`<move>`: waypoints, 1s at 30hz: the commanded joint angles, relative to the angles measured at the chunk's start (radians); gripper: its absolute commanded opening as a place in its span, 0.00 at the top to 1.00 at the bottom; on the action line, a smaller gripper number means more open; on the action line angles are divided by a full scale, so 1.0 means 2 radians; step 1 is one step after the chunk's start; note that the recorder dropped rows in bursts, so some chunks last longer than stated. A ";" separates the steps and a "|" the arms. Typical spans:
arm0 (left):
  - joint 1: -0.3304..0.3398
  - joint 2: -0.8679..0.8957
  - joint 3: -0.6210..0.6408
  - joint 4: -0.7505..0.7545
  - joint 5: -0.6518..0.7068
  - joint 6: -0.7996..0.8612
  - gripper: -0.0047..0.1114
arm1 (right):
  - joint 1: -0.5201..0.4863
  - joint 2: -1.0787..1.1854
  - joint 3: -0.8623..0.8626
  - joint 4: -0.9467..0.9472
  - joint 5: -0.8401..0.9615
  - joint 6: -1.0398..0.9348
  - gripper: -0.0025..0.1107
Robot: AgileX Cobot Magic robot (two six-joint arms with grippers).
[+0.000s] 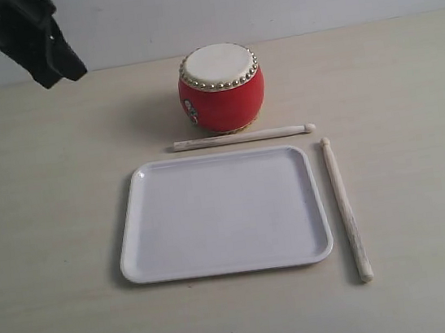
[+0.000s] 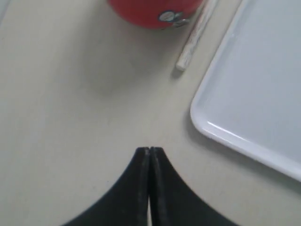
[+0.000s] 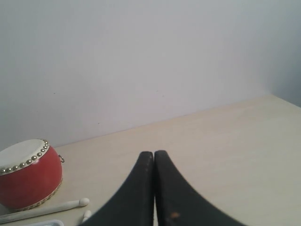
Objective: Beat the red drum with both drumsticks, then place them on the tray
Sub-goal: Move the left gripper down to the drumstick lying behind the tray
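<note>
My left gripper is going to close next on the handle end (image 1: 180,147) (image 2: 184,62) of the drumstick that lies between the red drum and the white tray.
The red drum (image 1: 221,88) with its cream skin and gold studs stands upright behind the white tray (image 1: 222,213). One drumstick (image 1: 243,137) lies between drum and tray, its tip to the right. The second drumstick (image 1: 345,208) lies along the tray's right side, tip toward the drum. My left gripper (image 2: 149,149) is shut and empty, high above the table's left part; its arm (image 1: 25,36) shows at the top left. It looks down on the drum (image 2: 150,12), a drumstick end (image 2: 194,38) and a tray corner (image 2: 254,94). My right gripper (image 3: 154,153) is shut and empty, off to the drum's (image 3: 29,174) right, outside the exterior view.
A pale wall rises behind the light wooden table (image 1: 43,239). In the right wrist view both drumstick tips (image 3: 82,202) lie beside the drum.
</note>
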 commanded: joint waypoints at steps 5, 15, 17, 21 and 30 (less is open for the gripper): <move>-0.057 0.050 -0.004 -0.020 -0.043 0.052 0.95 | -0.003 -0.003 0.002 -0.002 -0.001 0.000 0.98; -0.072 0.089 -0.004 -0.055 -0.061 0.159 0.68 | -0.003 -0.003 0.002 -0.002 -0.001 0.000 0.98; -0.072 0.106 -0.004 -0.055 -0.063 0.199 0.68 | -0.003 -0.003 0.002 -0.002 -0.001 0.000 0.98; -0.072 0.129 -0.004 -0.057 -0.102 0.205 0.68 | -0.003 -0.003 0.002 -0.002 -0.001 0.000 0.98; -0.070 0.158 -0.004 -0.077 -0.144 0.207 0.63 | -0.003 -0.003 0.002 -0.002 -0.001 0.000 0.98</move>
